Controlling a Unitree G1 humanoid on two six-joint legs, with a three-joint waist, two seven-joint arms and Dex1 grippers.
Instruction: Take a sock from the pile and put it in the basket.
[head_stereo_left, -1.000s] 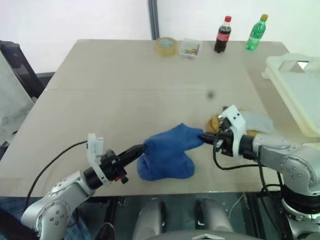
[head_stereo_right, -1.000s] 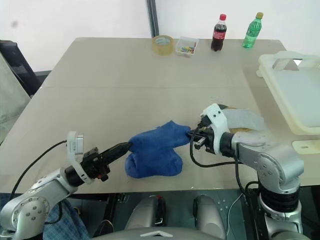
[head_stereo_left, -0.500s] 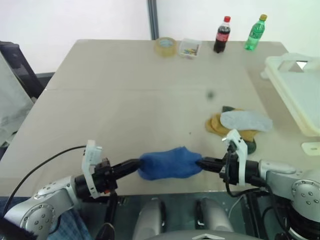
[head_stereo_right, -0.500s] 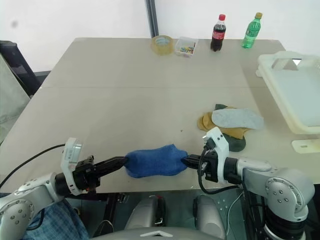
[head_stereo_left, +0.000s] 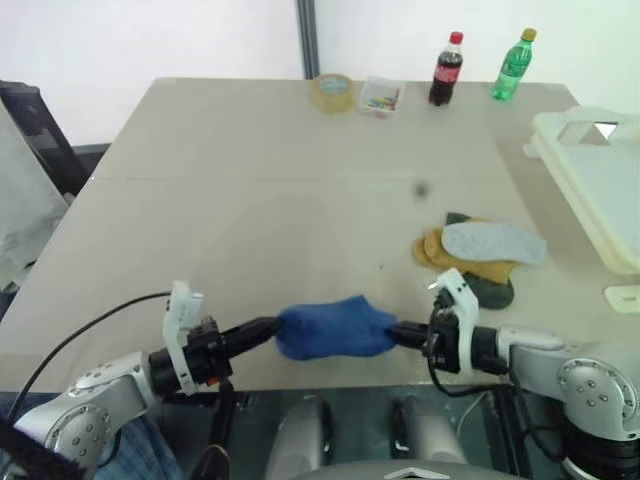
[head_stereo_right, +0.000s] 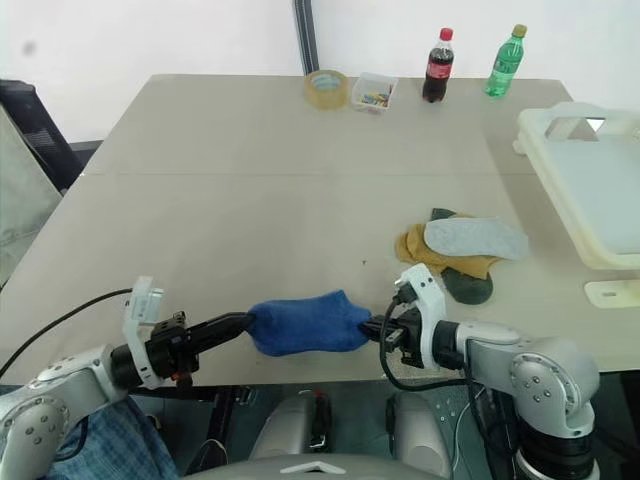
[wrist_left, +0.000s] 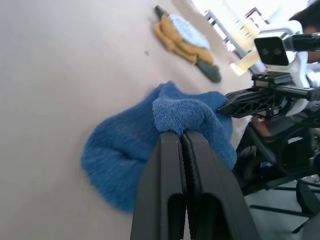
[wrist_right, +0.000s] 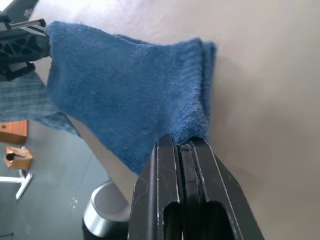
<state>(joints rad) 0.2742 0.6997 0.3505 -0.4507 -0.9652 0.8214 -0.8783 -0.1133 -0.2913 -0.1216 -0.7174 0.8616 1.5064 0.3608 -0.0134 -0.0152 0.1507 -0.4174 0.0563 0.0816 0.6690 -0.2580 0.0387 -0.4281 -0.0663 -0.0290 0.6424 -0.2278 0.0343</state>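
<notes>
I will let go of the royal-blue sock with my right gripper on the bare table (head_stereo_left: 341, 289) beside the sock pile, in from the table's near edge.
The royal-blue sock (head_stereo_left: 330, 328) lies between my two grippers at the table's near edge. My left gripper (head_stereo_left: 272, 326) is shut on its left end, seen pinching the fuzzy cloth (wrist_left: 185, 115) in the left wrist view. My right gripper (head_stereo_left: 396, 334) is shut on the right end, its fingers (wrist_right: 182, 150) clamped on the cuff (wrist_right: 197, 117). The pile (head_stereo_left: 478, 252) of mustard, dark green and pale grey socks lies on the table beyond my right gripper. The cream-white basket (head_stereo_left: 590, 160) stands at the table's right edge.
A tape roll (head_stereo_left: 332, 92), a small clear box (head_stereo_left: 380, 97), a cola bottle (head_stereo_left: 445, 68) and a green bottle (head_stereo_left: 512, 64) stand along the far edge. A dark chair (head_stereo_left: 35, 135) is off the table's left side.
Both grippers have come down and toward the near edge with the sock between them. The held part of the sock has come down over the part that lay below it, and my right gripper has moved away, uncovering the pile.
</notes>
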